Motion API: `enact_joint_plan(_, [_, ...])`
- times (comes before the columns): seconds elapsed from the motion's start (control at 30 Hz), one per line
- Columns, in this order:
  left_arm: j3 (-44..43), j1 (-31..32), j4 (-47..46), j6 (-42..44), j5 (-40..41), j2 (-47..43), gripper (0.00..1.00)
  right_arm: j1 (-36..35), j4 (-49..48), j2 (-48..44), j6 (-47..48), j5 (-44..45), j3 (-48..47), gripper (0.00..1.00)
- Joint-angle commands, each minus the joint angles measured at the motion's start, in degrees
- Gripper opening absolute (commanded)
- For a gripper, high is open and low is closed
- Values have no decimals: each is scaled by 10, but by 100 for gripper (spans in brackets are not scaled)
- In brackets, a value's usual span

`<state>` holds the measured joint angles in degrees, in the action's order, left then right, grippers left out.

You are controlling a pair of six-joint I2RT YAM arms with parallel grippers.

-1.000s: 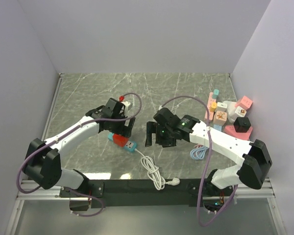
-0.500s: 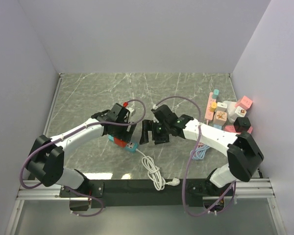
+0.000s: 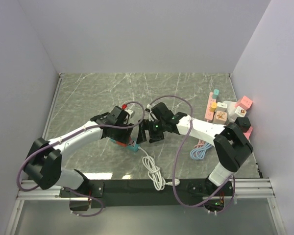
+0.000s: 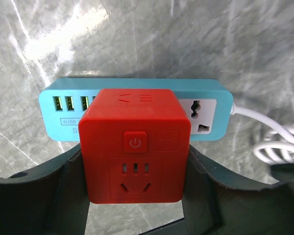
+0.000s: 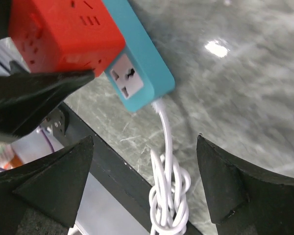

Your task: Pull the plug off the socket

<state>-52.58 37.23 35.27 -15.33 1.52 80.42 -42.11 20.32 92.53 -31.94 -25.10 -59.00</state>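
I need to use my left gripper to set the red cube plug, now plugged into the light blue socket strip, down and release it on the bare marble (image 3: 65, 128) near the wall across from the coloured blocks.
A red cube plug (image 4: 134, 147) sits plugged into a light blue socket strip (image 4: 206, 115) that lies flat on the marble table. My left gripper (image 4: 135, 156) is shut on the plug, one dark finger (image 4: 68, 181) pressed on each side. From above, the left gripper (image 3: 122, 133) covers most of the plug (image 3: 119, 142), and the strip's end (image 3: 133, 146) pokes out. My right gripper (image 5: 145, 138) hovers open just right of the strip's cord end (image 5: 152, 93), holding nothing. The right gripper (image 3: 148, 133) nearly meets the left one.
The strip's white cord (image 3: 153, 172) runs in a knotted bundle toward the black front rail (image 5: 112, 166). Coloured adapters and blocks (image 3: 228, 115) are piled at the right wall. A pale blue and pink cable coil (image 3: 200, 151) lies beside the right arm.
The left gripper has come down over the red plug and closed its fingers onto it. The right gripper has moved left, up to the strip's cord end.
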Motion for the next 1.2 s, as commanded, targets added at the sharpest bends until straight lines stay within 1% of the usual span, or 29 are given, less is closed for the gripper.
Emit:
enact_joint_plan(0.0, [-2, 6, -41, -8, -10, -67, 0, 8, -27, 21, 44, -58, -31, 91])
enact_joint_plan(0.1, [2, 6, -56, -3, -10, -119, 0, 11, -17, 46, 75, -85, -48, 90])
enact_joint_plan(0.17, [1, 6, -63, 2, -37, -153, 0, 14, -4, 60, 97, -84, -66, 90])
enact_joint_plan(0.23, [2, 5, -63, 12, -66, -171, 0, 20, -16, 61, 101, -107, -69, 90])
enact_joint_plan(0.4, [5, 6, -43, 16, -95, -168, 0, 25, -33, 71, 108, -186, -90, 88])
enact_joint_plan(0.5, [14, 6, -57, 7, -92, -185, 1, 25, -16, 99, 113, -228, -112, 81])
enact_joint_plan(0.53, [17, 6, -63, 5, -90, -202, 0, 24, -7, 110, 116, -235, -118, 77])
enact_joint_plan(0.6, [15, 5, -78, -1, -79, -218, 0, 26, -5, 119, 113, -251, -115, 56])
enact_joint_plan(0.63, [13, 6, -83, -2, -71, -232, 0, 26, -5, 128, 111, -254, -114, 44])
enact_joint_plan(0.67, [11, 6, -84, -2, -61, -237, 0, 27, 1, 134, 109, -253, -114, 14])
enact_joint_plan(0.7, [8, 6, -80, -3, -45, -243, 0, 30, 8, 139, 104, -246, -115, 0])
enact_joint_plan(0.8, [-2, 5, -77, -1, -19, -259, 0, 53, -3, 151, 72, -225, -95, 0])
enact_joint_plan(0.83, [-7, 6, -71, 0, -15, -267, 0, 59, -23, 150, 54, -224, -77, 0])
enact_joint_plan(0.9, [-9, 6, -68, -3, 17, -276, 0, 80, -44, 144, 33, -219, -55, 0])
enact_joint_plan(0.93, [-4, 6, -67, -7, 50, -283, 0, 85, -55, 138, 32, -222, -52, 0])
enact_joint_plan(1.0, [-1, 5, -60, -21, 87, -285, 0, 93, -53, 131, 35, -219, -59, 0])
enact_joint_plan(1.03, [-2, 5, -40, -28, 138, -275, 0, 95, -48, 127, 37, -210, -63, 0])
enact_joint_plan(1.1, [-4, -1, -13, -55, 189, -255, 0, 105, -35, 124, 34, -190, -80, 0])
enact_joint_plan(1.13, [-12, -18, 5, -64, 207, -226, 0, 110, -40, 121, 24, -181, -83, 0])
enact_joint_plan(1.17, [-16, -31, 33, -78, 226, -211, 0, 120, -40, 119, 11, -146, -85, 0])
